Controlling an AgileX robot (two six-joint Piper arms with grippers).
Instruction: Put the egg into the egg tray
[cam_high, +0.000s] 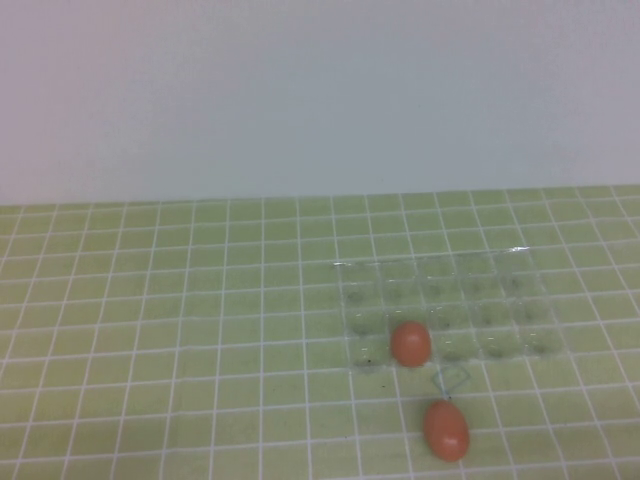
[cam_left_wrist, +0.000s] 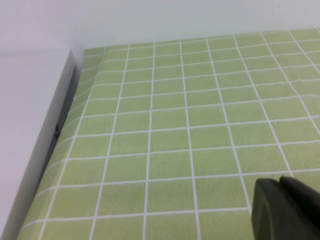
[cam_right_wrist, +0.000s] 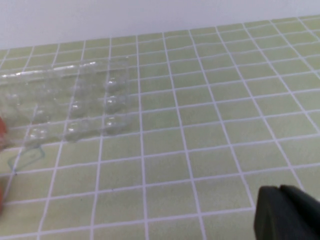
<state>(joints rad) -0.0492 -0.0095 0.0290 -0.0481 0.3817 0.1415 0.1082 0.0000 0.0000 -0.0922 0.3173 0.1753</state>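
The orange-brown egg lies on the green checked cloth in front of the egg tray, and my right gripper will next close on the sides of the orange-brown egg (cam_high: 445, 424) (cam_right_wrist: 1, 196).
One orange-brown egg (cam_high: 445, 429) lies on the green checked cloth just in front of the clear egg tray (cam_high: 500, 262). A second, near-identical egg (cam_high: 411, 343) sits in a front-row cup of the tray. In the right wrist view the tray (cam_right_wrist: 75, 105) shows, with orange slivers of the eggs (cam_right_wrist: 1, 131) at the picture's edge. My right gripper (cam_right_wrist: 280, 189) is shut and empty, low over the cloth, well apart from the tray. My left gripper (cam_left_wrist: 282, 180) is shut and empty over bare cloth. Neither arm shows in the high view.
A white wall runs behind the table. In the left wrist view a white ledge (cam_left_wrist: 30, 130) borders the cloth's edge. A small clear tab (cam_high: 452, 380) lies between the tray and the near egg.
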